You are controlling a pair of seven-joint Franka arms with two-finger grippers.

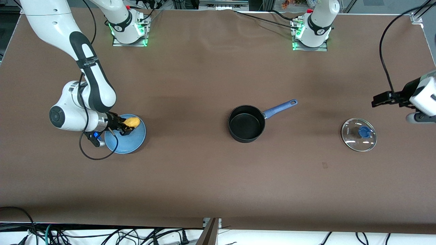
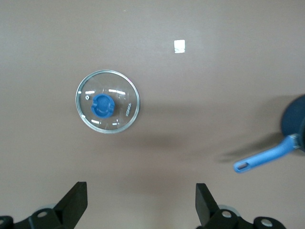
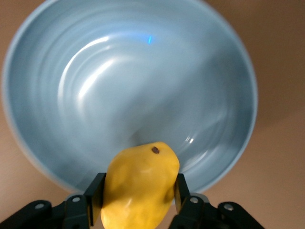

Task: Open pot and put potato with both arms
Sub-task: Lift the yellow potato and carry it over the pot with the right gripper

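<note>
The potato will leave my right gripper above the open black pot (image 1: 251, 129) with the blue handle and drop into it. The potato is held over the light-blue plate now.
The black pot (image 1: 246, 123) stands open mid-table, its blue handle (image 1: 280, 108) pointing toward the left arm's end; part of it shows in the left wrist view (image 2: 294, 125). Its glass lid (image 1: 359, 134) with a blue knob lies flat on the table near the left arm's end, also in the left wrist view (image 2: 107, 101). My right gripper (image 1: 126, 125) is shut on the yellow-orange potato (image 1: 131, 121), holding it over the light-blue plate (image 1: 136, 141); the right wrist view shows the potato (image 3: 140, 186) between the fingers above the plate (image 3: 43, 86). My left gripper (image 2: 140, 200) is open and empty, raised over the table beside the lid.
A small pale mark (image 2: 179, 46) lies on the brown table nearer the front camera than the lid. Both arm bases (image 1: 128, 27) stand along the table's edge farthest from the front camera. Cables run along the edge nearest it.
</note>
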